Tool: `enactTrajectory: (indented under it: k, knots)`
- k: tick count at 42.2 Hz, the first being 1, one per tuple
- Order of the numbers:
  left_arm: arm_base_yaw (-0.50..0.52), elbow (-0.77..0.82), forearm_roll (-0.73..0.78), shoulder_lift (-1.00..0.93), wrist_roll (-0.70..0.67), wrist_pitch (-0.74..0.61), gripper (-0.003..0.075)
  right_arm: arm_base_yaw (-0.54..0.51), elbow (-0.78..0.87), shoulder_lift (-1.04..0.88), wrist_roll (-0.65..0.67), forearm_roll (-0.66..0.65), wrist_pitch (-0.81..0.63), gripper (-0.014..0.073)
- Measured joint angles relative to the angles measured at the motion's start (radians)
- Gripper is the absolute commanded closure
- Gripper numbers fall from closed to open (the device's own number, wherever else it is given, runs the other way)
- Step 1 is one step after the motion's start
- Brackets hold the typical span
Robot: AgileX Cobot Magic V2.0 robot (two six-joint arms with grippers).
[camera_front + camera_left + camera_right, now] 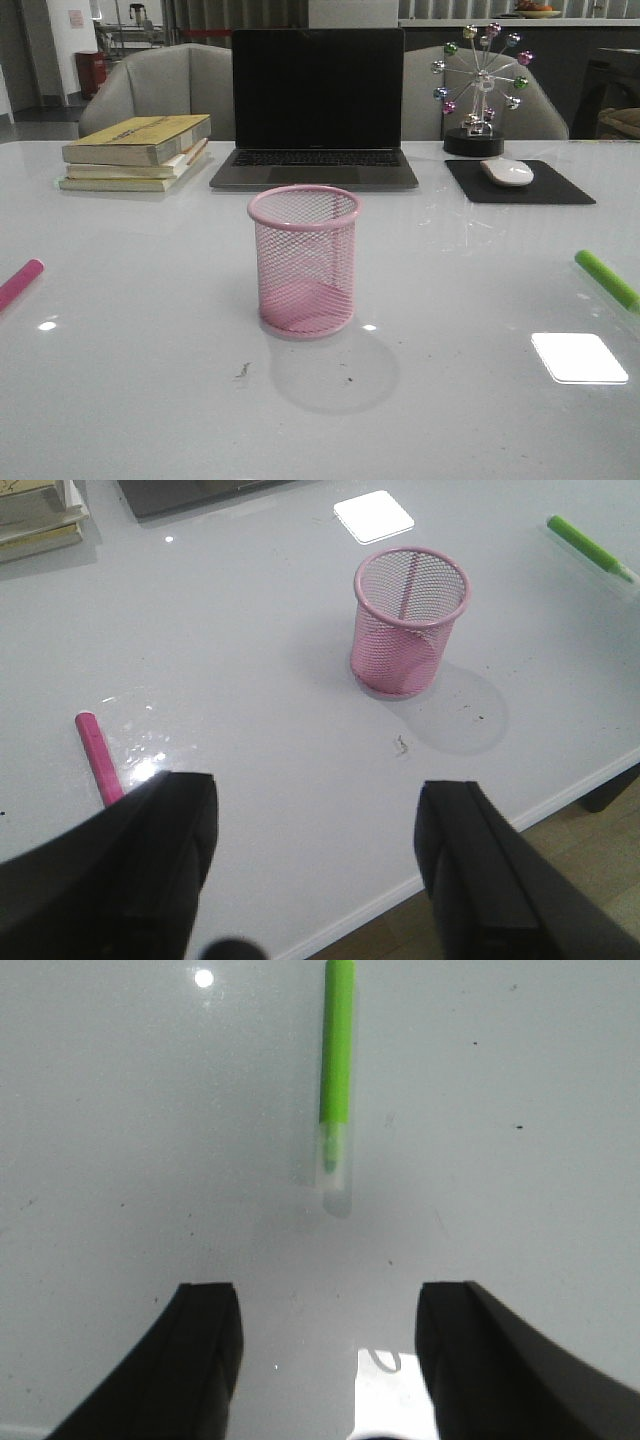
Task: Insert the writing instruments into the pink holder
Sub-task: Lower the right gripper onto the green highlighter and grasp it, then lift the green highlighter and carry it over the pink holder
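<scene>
Next, the right gripper goes past the clear cap to the lime green marker's far end (590, 263), toward the mouse, and closes there.
The pink holder (304, 260) (410, 620) stands upright and empty in the middle of the table. A magenta marker (20, 283) (99, 758) lies flat at the table's left edge. A lime green marker (607, 279) (589, 548) (336, 1070) lies flat at the right edge, its clear cap end toward my right gripper. In the left wrist view my left gripper (318, 810) is open above the table's near edge, with the magenta marker just beside one of its fingers (150, 860). My right gripper (328, 1310) is open over bare table, short of the green marker. Neither gripper shows in the front view.
A laptop (316, 110) stands at the back centre, a stack of books (138, 150) at the back left. A mouse (507, 172) on a black pad (520, 182) and a ferris-wheel ornament (480, 90) are at the back right. The table's near edge (480, 850) is close under the left gripper.
</scene>
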Motion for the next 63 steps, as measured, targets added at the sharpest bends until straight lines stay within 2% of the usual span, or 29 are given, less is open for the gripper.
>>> enactTrajectory:
  k: [16, 30, 41, 48, 57, 63]
  knots:
    - [-0.002, 0.0, 0.0, 0.0, 0.0, 0.0, 0.0333, 0.0, -0.315, 0.511, 0.0, 0.0, -0.008, 0.0095]
    - [-0.002, 0.0, 0.0, 0.0, 0.0, -0.002, 0.0374, 0.0, -0.548, 0.778, 0.0, 0.0, 0.06, 0.0098]
    - [-0.002, 0.0, 0.0, 0.0, 0.0, -0.002, 0.0374, 0.0, -0.668, 0.875, 0.0, 0.0, 0.119, 0.0232]
    - [-0.002, 0.0, 0.0, 0.0, 0.0, -0.002, 0.0383, 0.0, -0.685, 0.884, 0.0, 0.0, 0.125, 0.0278]
    - [-0.002, 0.0, 0.0, 0.0, 0.0, -0.002, 0.0383, 0.0, -0.687, 0.889, 0.0, -0.004, 0.13, 0.0382]
    - [-0.002, 0.0, 0.0, 0.0, 0.0, -0.002, 0.0383, 0.0, -0.687, 0.884, 0.0, -0.004, 0.133, 0.0392]
